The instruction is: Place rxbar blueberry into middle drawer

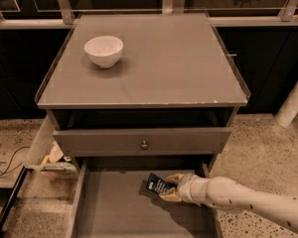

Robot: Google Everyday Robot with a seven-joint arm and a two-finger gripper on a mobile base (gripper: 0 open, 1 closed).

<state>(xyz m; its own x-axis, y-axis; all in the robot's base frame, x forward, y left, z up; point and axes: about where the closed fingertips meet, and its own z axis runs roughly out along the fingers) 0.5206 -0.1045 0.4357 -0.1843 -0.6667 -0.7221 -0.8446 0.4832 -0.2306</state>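
My gripper needs to set the rxbar blueberry free near the centre of the middle drawer's grey bottom [150, 191], at a spot that lies below the round knob.
The rxbar blueberry [157, 185], a small dark navy bar with white lettering, is held tilted just above the middle drawer's bare grey floor [119, 209]. My gripper [172, 187] comes in from the right on a white arm and is shut on the bar's right end. The middle drawer is pulled out wide below the grey drawer front with a round metal knob [144, 145]. The bar hangs over the back centre-right part of the drawer floor.
A white bowl [104, 50] stands on the cabinet top [179, 63] at the back left. A tray with small items [52, 155] hangs off the cabinet's left side. A cable [2, 157] lies on the speckled floor at left.
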